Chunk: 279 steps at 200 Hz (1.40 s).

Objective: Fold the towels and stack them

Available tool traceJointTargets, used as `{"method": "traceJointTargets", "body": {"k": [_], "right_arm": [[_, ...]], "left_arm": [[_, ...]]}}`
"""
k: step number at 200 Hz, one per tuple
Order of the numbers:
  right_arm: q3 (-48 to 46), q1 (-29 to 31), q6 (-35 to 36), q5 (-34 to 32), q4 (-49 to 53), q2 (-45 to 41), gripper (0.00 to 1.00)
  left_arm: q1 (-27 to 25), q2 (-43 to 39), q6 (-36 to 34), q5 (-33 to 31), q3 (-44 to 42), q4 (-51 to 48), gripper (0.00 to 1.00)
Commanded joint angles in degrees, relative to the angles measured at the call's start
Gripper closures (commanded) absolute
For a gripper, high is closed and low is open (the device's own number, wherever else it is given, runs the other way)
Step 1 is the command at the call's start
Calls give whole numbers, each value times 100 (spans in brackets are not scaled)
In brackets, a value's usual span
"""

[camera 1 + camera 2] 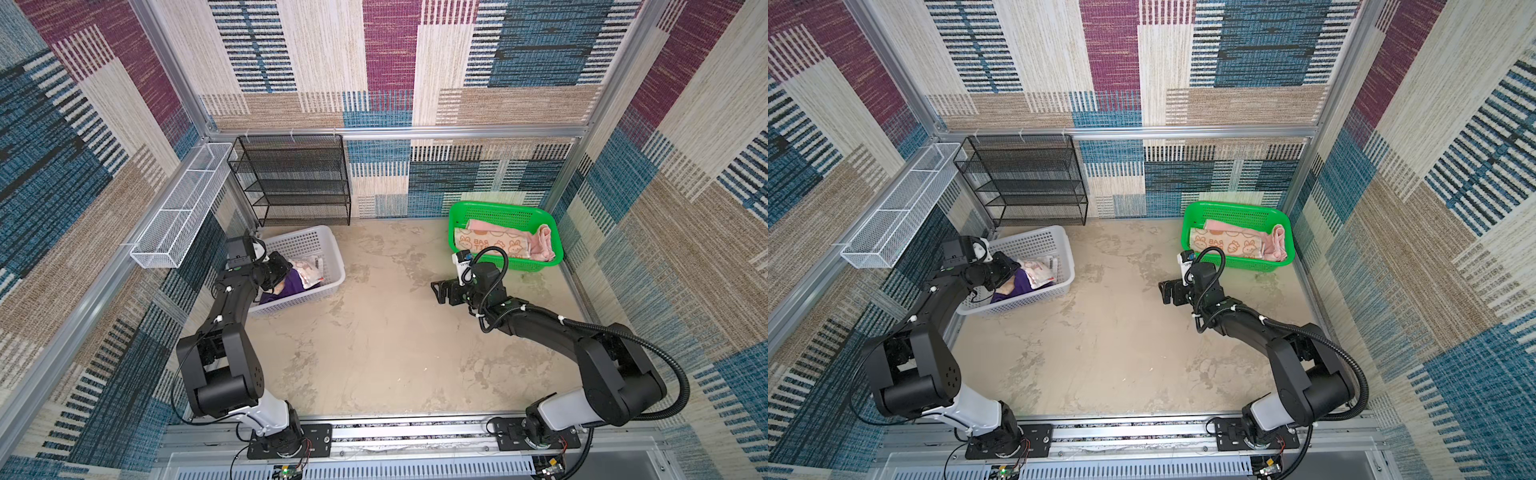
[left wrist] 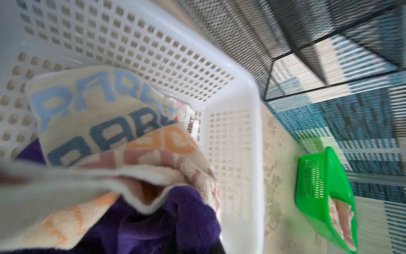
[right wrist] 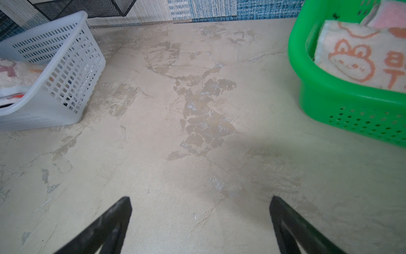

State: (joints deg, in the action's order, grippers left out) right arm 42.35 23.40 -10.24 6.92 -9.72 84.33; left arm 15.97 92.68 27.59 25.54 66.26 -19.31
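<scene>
My left gripper should open, take the purple towel alone [image 2: 188, 207] and work it free before lifting, because the whitish towel is draped over the purple towel.
The white basket [image 1: 324, 249] at the left holds a deep purple towel [image 1: 286, 287] and a crumpled whitish towel [image 1: 308, 270] with blue and orange letters. My left gripper [image 1: 276, 270] reaches down into that basket over both. The left wrist view is blurred: the lettered towel [image 2: 105, 123] and the purple towel [image 2: 189, 215] fill its lower left part and hide the jaws. The green basket [image 1: 536, 264] at the back right holds the orange cartoon towel [image 1: 490, 243] and the pink towel [image 1: 545, 245]. My right gripper [image 1: 438, 293] hangs open over the bare table [image 3: 197, 132], with nothing between its fingers [image 3: 123, 206].
A black mesh shelf [image 1: 295, 178] stands against the back wall behind the white basket. A long white wire rack [image 1: 183, 208] hangs on the left wall. Patterned walls close in three sides of the beige table [image 1: 395, 340].
</scene>
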Motion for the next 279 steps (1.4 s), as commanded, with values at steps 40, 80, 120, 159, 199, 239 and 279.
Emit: {"method": "traceJointTargets", "body": {"k": [40, 80, 120, 159, 199, 239, 279], "right_arm": [[151, 8, -74, 86, 81, 6, 0], [195, 7, -140, 144, 93, 70, 0], [221, 7, -158, 135, 123, 98, 0], [198, 8, -214, 164, 84, 111, 0], [186, 8, -259, 229, 16, 162, 0], [161, 11, -257, 235, 12, 149, 0], [137, 14, -277, 196, -17, 150, 0]], "left_arm": [[-241, 390, -293, -282, -65, -189, 43], [-379, 331, -334, -433, -76, -349, 47], [-437, -166, -307, -549, -188, -416, 38], [-465, -660, -281, -646, -313, -489, 37], [-474, -664, -318, -716, -388, -552, 46], [-529, -357, -306, -703, -394, -451, 80], [-639, -747, -248, -683, -285, -391, 100]]}}
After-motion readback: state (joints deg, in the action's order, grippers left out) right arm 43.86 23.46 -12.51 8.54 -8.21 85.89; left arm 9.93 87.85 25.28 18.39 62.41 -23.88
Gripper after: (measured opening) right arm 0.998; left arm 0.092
